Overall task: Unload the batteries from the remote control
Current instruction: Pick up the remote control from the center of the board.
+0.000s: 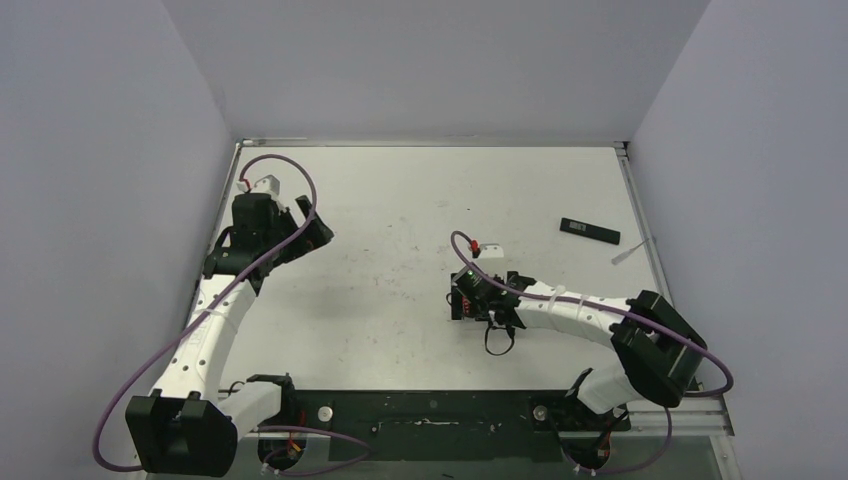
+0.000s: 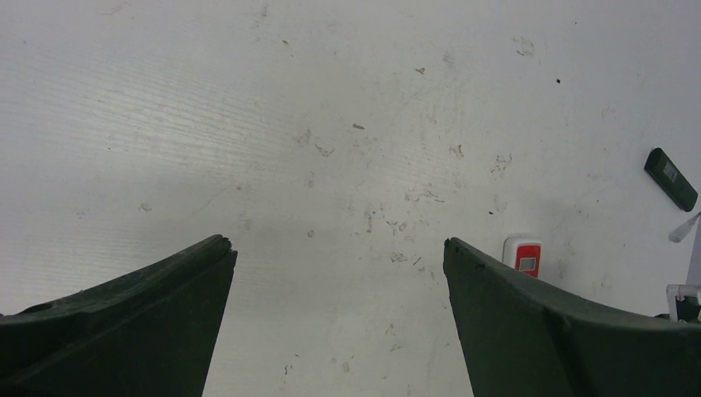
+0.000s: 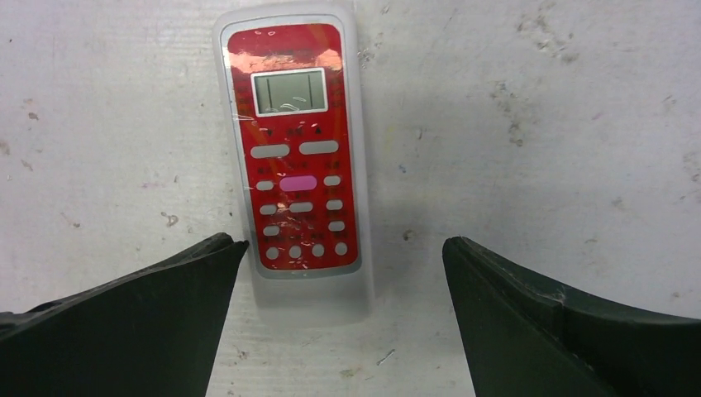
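The remote control lies face up, so the robot's right gripper needs to pick it up by its near end (image 3: 314, 299) and hand its screen end to the left gripper.
A white remote control (image 3: 293, 165) with a red button face and a small screen lies face up on the table, also in the top view (image 1: 490, 246) and the left wrist view (image 2: 522, 254). My right gripper (image 3: 343, 244) is open around the remote's near end, its left finger beside the remote's lower corner and nothing held. It sits mid-table in the top view (image 1: 487, 272). My left gripper (image 2: 337, 244) is open over bare table at the far left (image 1: 318, 232). No batteries are in view.
A slim black rectangular remote control (image 1: 589, 231) lies at the back right, also seen from the left wrist (image 2: 670, 178). A small white piece (image 1: 625, 254) lies near the table's right edge. Grey walls enclose the table on three sides.
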Robot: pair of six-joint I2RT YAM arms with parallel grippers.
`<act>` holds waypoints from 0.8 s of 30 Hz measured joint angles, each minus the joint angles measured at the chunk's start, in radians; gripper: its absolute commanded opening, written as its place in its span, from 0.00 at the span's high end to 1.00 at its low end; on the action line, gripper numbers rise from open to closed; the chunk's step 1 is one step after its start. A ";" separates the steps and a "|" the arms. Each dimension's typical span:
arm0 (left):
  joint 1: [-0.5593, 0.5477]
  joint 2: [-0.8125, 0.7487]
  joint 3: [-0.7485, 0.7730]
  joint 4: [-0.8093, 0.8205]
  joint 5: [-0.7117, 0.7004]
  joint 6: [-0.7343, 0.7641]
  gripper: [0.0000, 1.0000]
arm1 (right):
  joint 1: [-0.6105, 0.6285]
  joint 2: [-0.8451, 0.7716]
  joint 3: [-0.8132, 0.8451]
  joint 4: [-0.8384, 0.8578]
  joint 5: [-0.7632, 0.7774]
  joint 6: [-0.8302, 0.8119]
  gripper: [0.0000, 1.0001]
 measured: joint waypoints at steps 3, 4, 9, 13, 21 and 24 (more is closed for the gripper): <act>0.002 0.000 0.000 -0.005 -0.007 -0.006 0.03 | 0.005 0.000 -0.023 0.031 -0.035 0.022 0.07; 0.003 0.000 0.000 -0.007 -0.010 -0.008 0.04 | 0.005 0.002 -0.025 0.034 -0.044 0.029 0.09; 0.014 0.010 0.000 -0.028 -0.018 -0.019 0.03 | 0.005 0.034 -0.025 0.046 -0.067 0.039 0.15; 0.023 0.055 0.008 -0.058 -0.019 -0.018 0.03 | 0.014 0.054 -0.017 0.045 -0.069 0.032 0.24; 0.024 0.069 0.027 -0.101 -0.055 -0.014 0.03 | 0.043 0.081 0.007 0.045 -0.062 0.016 0.29; 0.027 0.067 0.033 -0.105 -0.094 -0.021 0.03 | 0.050 0.082 0.008 0.045 -0.061 0.013 0.30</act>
